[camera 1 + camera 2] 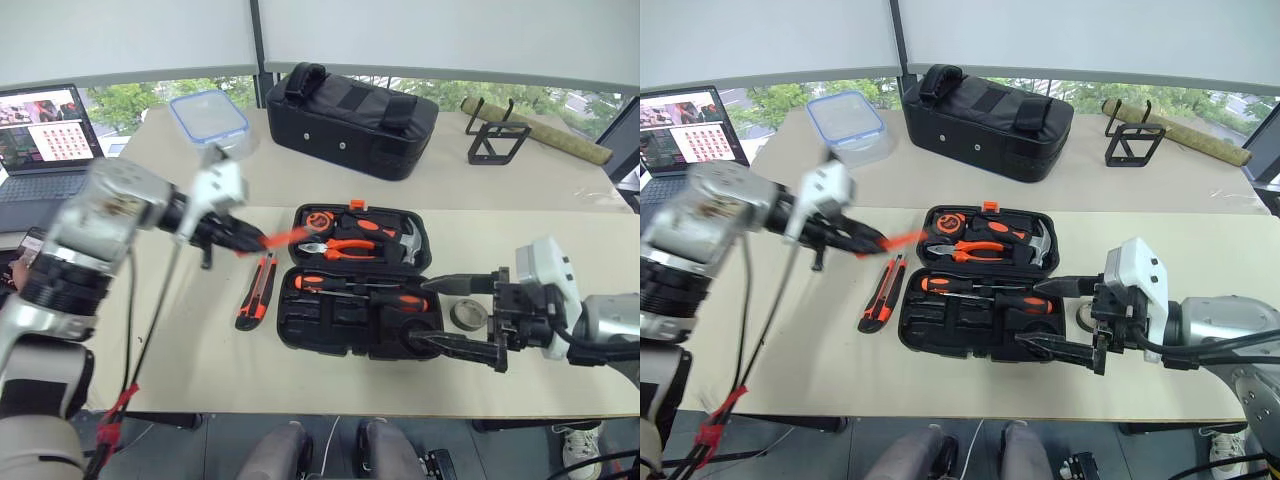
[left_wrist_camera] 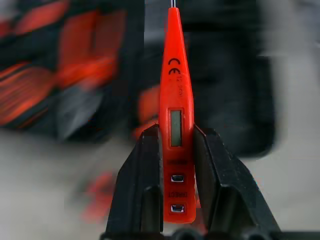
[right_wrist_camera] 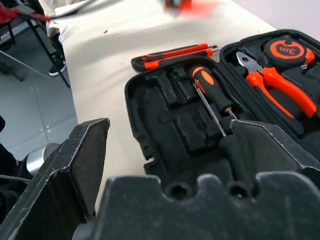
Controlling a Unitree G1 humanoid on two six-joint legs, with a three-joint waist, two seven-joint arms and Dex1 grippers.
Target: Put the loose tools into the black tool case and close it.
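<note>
The robot's left gripper should release the orange tester screwdriver in the case's near half (image 1: 325, 303) (image 2: 195, 90), in front of the black-and-orange screwdrivers. The tester screwdriver hangs beside the case now.
My left gripper (image 1: 240, 238) is shut on the small orange tester screwdriver (image 2: 175, 95), which hangs in the air just left of the open black tool case (image 1: 318, 318) and points at it. Two black-and-orange screwdrivers (image 1: 372, 292) lie in the case's near half. On the table to the left of the case lies the orange-and-black utility knife (image 1: 257, 290). The small dark tape roll (image 1: 468, 315) sits on the table right of the case. Beside the roll, at the case's front right corner, my right gripper (image 1: 423, 312) stands open with nothing in it.
The case's far half holds orange-handled pliers (image 1: 345, 247), a hammer (image 1: 410, 243) and a tape measure (image 1: 318, 219). Behind it stand a black fabric bag (image 1: 350, 120), a clear plastic box (image 1: 208, 115) and a black wire stand (image 1: 497, 140). A laptop (image 1: 45, 140) is at far left.
</note>
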